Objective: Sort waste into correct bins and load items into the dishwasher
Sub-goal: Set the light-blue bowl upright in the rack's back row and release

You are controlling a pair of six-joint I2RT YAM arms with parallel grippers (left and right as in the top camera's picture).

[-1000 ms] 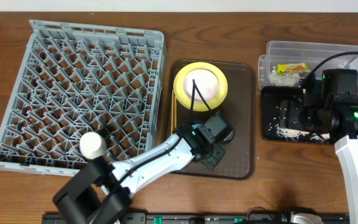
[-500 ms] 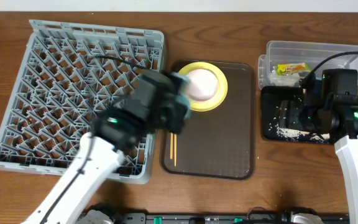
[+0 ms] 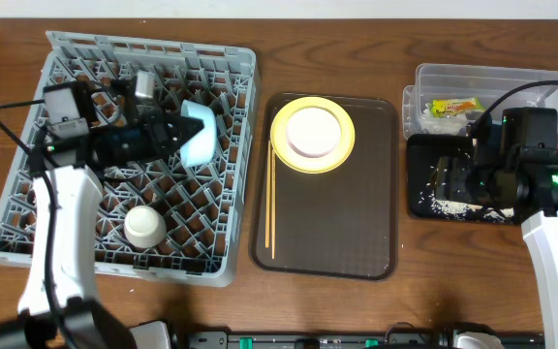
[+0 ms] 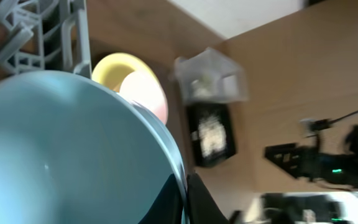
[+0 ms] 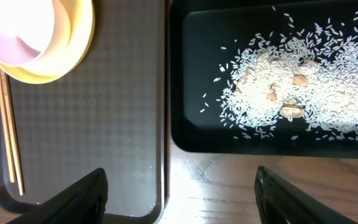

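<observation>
My left gripper will set the light-blue bowl free in the middle of the grey dish rack (image 3: 163, 157), behind the white bowl.
My left gripper (image 3: 174, 132) is shut on the rim of the light-blue bowl (image 3: 200, 133) and holds it on edge over the right side of the grey dish rack (image 3: 153, 45). In the left wrist view the bowl (image 4: 61, 149) fills the lower left of the frame, with its rim pinched between my fingers (image 4: 185, 196). A white bowl (image 3: 146, 225) sits in the rack's front. The yellow plate (image 3: 312, 134) and the chopsticks (image 3: 271, 208) lie on the brown tray (image 3: 356, 223). My right gripper (image 5: 182, 199) is open and empty above the black tray (image 3: 422, 165), which holds rice grains (image 5: 303, 93).
The clear tub (image 3: 492, 79) at the back right holds the snack wrapper (image 3: 453, 107) and whitish scraps. In the right wrist view a strip of bare wood (image 5: 216, 174) shows between the brown tray (image 5: 92, 124) and the black tray (image 5: 197, 74).
My left arm has swung from the brown tray to the left and now holds the blue bowl over the rack. The right arm has not moved.
</observation>
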